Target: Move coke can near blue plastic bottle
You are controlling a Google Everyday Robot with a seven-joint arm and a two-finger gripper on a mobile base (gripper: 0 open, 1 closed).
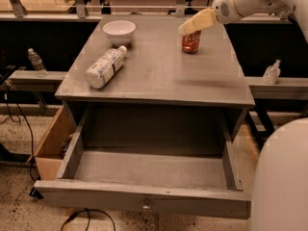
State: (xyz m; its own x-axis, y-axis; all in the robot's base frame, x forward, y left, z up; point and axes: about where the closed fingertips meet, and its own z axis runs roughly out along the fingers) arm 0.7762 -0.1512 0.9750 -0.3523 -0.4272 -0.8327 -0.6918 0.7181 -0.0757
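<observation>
The gripper should next close around the upper part of the red coke can [191,35], just below the can's silver top.
The coke can [191,43], red with a silver top, stands upright on the grey table [159,76] at the back right. The plastic bottle [105,67], pale with a white cap and light label, lies on its side at the table's left. My gripper [188,27], with cream fingers, reaches in from the upper right and is right over the top of the can, covering its top. The can stands well to the right of the bottle.
A white bowl [119,31] sits at the back left of the table. The table's drawer [149,177] hangs open at the front. A small clear water bottle [35,61] stands on the left ledge and a clear pump bottle [272,72] on the right ledge.
</observation>
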